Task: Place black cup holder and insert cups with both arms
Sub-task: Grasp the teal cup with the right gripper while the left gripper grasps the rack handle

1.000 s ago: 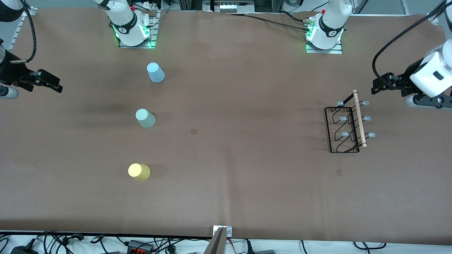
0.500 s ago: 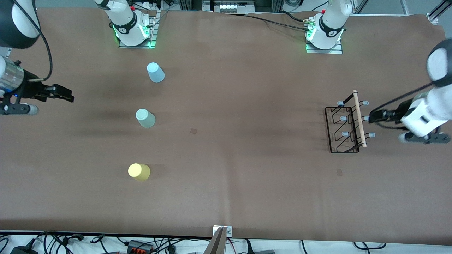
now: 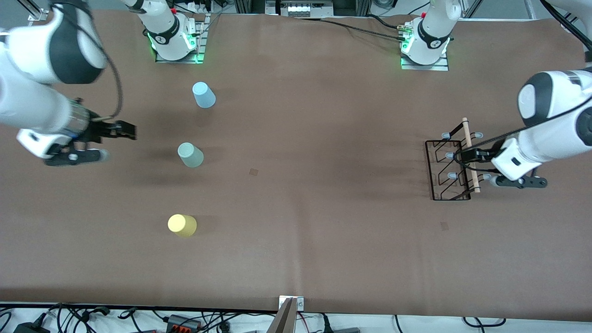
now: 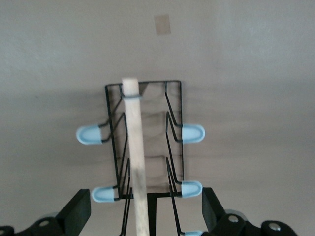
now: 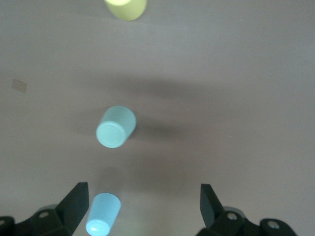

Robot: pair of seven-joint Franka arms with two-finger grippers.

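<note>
I need to next close my right gripper around the sides of the pale green cup [image 3: 189, 154] [image 5: 115, 127], the one between the light blue cup and the yellow cup.
The black cup holder [image 3: 451, 169] stands at the left arm's end of the table, its wooden rod [image 3: 471, 155] on top. My left gripper [image 3: 467, 155] is open over the middle of that rod. In the left wrist view the rod [image 4: 135, 162] and rack [image 4: 147, 123] run between my spread fingers [image 4: 78, 212], untouched. My right gripper [image 3: 126, 131] is open and empty over the table beside the pale green cup [image 3: 190, 155]. The light blue cup [image 3: 203, 95] stands farther from the front camera, the yellow cup [image 3: 181, 225] nearer. The right wrist view shows the green [image 5: 115, 127], blue [image 5: 103, 214] and yellow [image 5: 125, 7] cups.
The brown table mat [image 3: 300, 138] has two small tape squares [image 3: 253, 171] [image 3: 444, 225]. The arm bases [image 3: 173, 37] [image 3: 425, 44] stand along the edge farthest from the front camera. Cables lie along the nearest edge [image 3: 138, 319].
Both arms swung in from the table's ends. My left gripper came over the holder's rod. My right gripper moved toward the pale green cup. Cups and holder have not moved.
</note>
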